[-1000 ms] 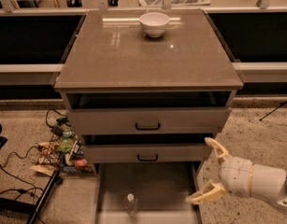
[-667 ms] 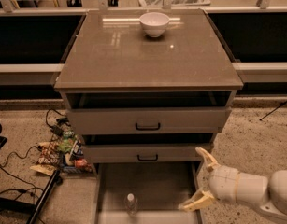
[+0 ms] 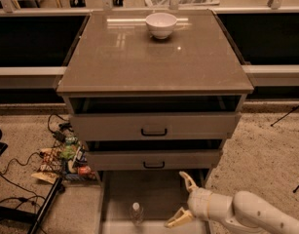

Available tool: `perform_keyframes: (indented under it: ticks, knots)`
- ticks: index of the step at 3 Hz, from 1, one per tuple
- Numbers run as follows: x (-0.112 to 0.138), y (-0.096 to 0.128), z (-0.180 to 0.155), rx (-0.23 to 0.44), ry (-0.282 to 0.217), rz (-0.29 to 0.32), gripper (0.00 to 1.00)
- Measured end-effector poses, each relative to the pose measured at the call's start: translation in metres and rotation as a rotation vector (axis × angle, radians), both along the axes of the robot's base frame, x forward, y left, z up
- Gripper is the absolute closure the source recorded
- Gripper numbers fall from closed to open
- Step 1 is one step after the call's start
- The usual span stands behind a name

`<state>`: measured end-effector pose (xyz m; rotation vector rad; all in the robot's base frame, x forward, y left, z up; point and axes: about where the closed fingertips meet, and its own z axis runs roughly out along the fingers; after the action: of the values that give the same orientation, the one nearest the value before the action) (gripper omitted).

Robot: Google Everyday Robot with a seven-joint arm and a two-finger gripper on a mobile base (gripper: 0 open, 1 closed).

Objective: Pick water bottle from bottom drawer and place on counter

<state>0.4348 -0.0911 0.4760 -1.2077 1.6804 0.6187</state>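
Observation:
The upper body (image 3: pixel 136 211) of the water bottle, just below its white cap, is the next place my gripper should go to and close on.
The water bottle (image 3: pixel 136 213), clear with a white cap, stands upright on the floor of the pulled-out bottom drawer (image 3: pixel 154 191), near its front. My gripper (image 3: pixel 182 199) is open over the right part of the drawer, a little to the right of the bottle and apart from it. Its pale fingers (image 3: pixel 188 180) are spread, one toward the cabinet and one toward the drawer front. The glossy brown counter (image 3: pixel 154 57) tops the cabinet above.
A white bowl (image 3: pixel 161 24) stands at the back of the counter. Two upper drawers with black handles (image 3: pixel 154 131) are slightly open. Snack packets and cables (image 3: pixel 64 157) lie on the floor to the left. A pale ledge (image 3: pixel 27 70) runs behind.
My gripper and arm have moved left, from beside the drawer's right wall to over the drawer and nearer the bottle. The bottle has not moved.

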Motion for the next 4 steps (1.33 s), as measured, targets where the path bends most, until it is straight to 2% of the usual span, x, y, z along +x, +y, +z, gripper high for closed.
perform_keyframes:
  ticks: [1, 2, 3, 4]
  knots:
    - [0.014, 0.036, -0.093, 0.077, 0.056, 0.012, 0.0]
    - [0.007, 0.061, -0.153, 0.152, 0.125, 0.014, 0.0]
    - [0.002, 0.085, -0.193, 0.21, 0.176, 0.021, 0.0]
    - [0.008, 0.109, -0.215, 0.256, 0.201, 0.027, 0.0]
